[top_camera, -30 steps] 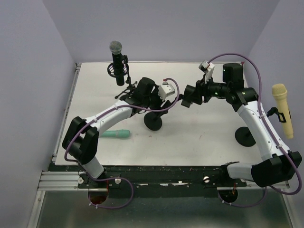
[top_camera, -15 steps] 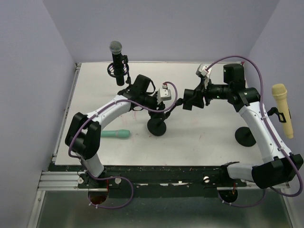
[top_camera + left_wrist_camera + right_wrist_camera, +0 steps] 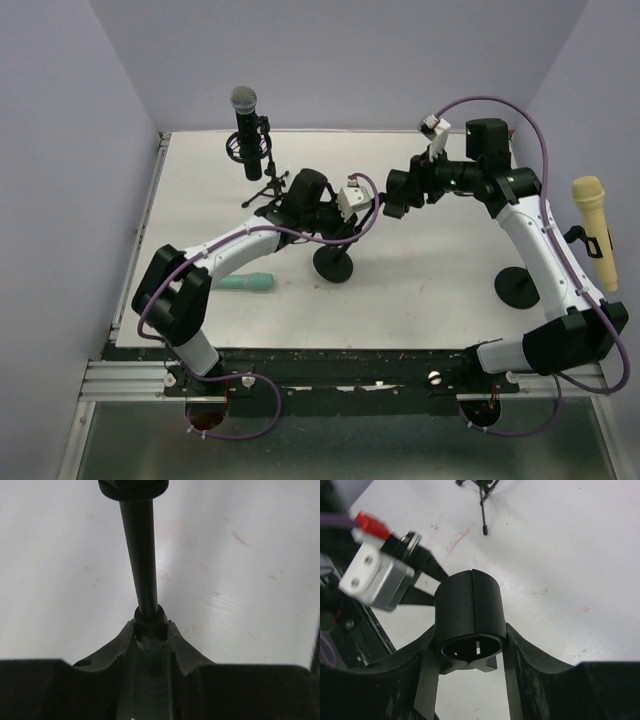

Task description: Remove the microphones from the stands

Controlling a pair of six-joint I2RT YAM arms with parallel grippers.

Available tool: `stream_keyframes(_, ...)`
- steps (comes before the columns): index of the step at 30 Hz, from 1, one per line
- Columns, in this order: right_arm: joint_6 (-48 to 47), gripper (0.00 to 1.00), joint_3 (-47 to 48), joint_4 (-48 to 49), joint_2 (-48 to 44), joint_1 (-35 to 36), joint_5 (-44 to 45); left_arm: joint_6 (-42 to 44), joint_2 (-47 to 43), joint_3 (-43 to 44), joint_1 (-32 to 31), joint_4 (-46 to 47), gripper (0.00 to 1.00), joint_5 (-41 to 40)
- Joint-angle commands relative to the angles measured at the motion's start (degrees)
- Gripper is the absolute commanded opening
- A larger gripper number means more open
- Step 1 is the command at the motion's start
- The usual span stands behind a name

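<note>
Next, my right gripper sets the black stand down and leaves it upright on the bare table (image 3: 375, 256), between the teal microphone and the yellow microphone.
A black stand with a round base (image 3: 333, 264) is at the table's middle. My left gripper (image 3: 345, 224) is shut on its thin pole (image 3: 142, 555), about halfway up. The stand's black cylindrical clip (image 3: 469, 611) is empty and sits between the fingers of my right gripper (image 3: 470, 630), which is shut on it (image 3: 393, 199). A teal microphone (image 3: 245, 283) lies flat on the table, left of the base and apart from both grippers.
A black microphone (image 3: 246, 125) stands in a tripod stand at the back left; its legs (image 3: 482, 500) show in the right wrist view. A yellow microphone (image 3: 592, 230) sits on another stand with a round base (image 3: 517, 287) at the right edge.
My left gripper has closed on the stand's pole. The stand's base shifted slightly right. My right gripper, still on the clip, moved a little toward the back.
</note>
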Motion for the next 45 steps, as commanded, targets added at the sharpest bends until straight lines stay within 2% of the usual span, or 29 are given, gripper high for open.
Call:
stream_keyframes(1,25.11,0.01,10.05,-3.94,7.75,0.1,9.44,-22.39,-4.22,-4.64,-6.06,18.84,0.0,-53.03)
stream_keyframes(3,26.56,0.01,9.19,-2.56,6.54,0.19,6.82,-26.26,1.56,3.59,-6.59,8.96,0.0,-63.17)
stream_keyframes(5,26.47,0.01,9.44,-3.16,6.44,0.19,7.15,-28.21,5.8,10.29,-6.59,3.11,0.0,-65.32)
stream_keyframes(6,26.21,0.01,10.06,-3.95,7.05,0.19,8.64,-28.39,5.82,9.35,-6.59,4.66,0.0,-64.28)
stream_keyframes(9,24.81,0.01,10.41,-3.17,6.88,0.19,11.28,-25.5,2.84,4.61,-6.59,10.03,0.0,-52.97)
stream_keyframes(10,23.93,0.01,10.41,-2.47,6.62,0.19,11.2,-25.41,2.04,4.34,-6.51,9.25,0.21,-49.54)
stream_keyframes(11,22.96,0.01,10.59,-1.85,6.36,0.1,11.11,-25.49,1.6,3.99,-6.16,7.85,0.36,-45.33)
stream_keyframes(13,19.72,0.01,10.76,-0.79,5.83,0.19,10.41,-24.88,0.2,2.85,-5.81,6.0,0.54,-38.29)
stream_keyframes(14,17.88,0.01,11.03,-0.7,5.74,0.19,10.41,-23.75,-0.68,2.32,-5.63,4.43,0.61,-34.51)
stream_keyframes(19,12.15,0.01,14.54,-1.84,5.91,0.19,10.33,-17.87,-6.74,-0.31,-4.05,-2.08,0.76,-23.95)
stream_keyframes(21,8.99,0.01,15.86,-2.81,6.17,0.19,9.53,-11.55,-9.38,-2.6,-3.61,-3.58,0.78,-21.39)
stream_keyframes(23,7.23,0.01,16.48,-3.51,6.09,0.19,8.83,-9.07,-11.4,-5.23,-3.26,-4.9,0.78,-22.51)
stream_keyframes(30,-0.59,0.01,17.09,-9.04,5.39,0.98,9.88,-13.28,-15.1,-8.14,-1.06,-8.07,0.78,-19.09)
stream_keyframes(35,-11.57,0.01,15.26,-15.64,4.42,5.54,11.63,-13.8,-13.87,-7.09,-1.06,-8.6,0.78,-21.02)
stream_keyframes(38,-12.73,0.01,12.79,-16.08,3.28,7.3,13.22,-14.59,-13.35,-6.65,-1.15,-8.51,0.77,-21.29)
stream_keyframes(45,-13.61,0.01,14.02,-17.93,4.77,9.68,14.36,-14.6,-13.17,-6.21,-1.06,-8.68,0.77,-21.11)
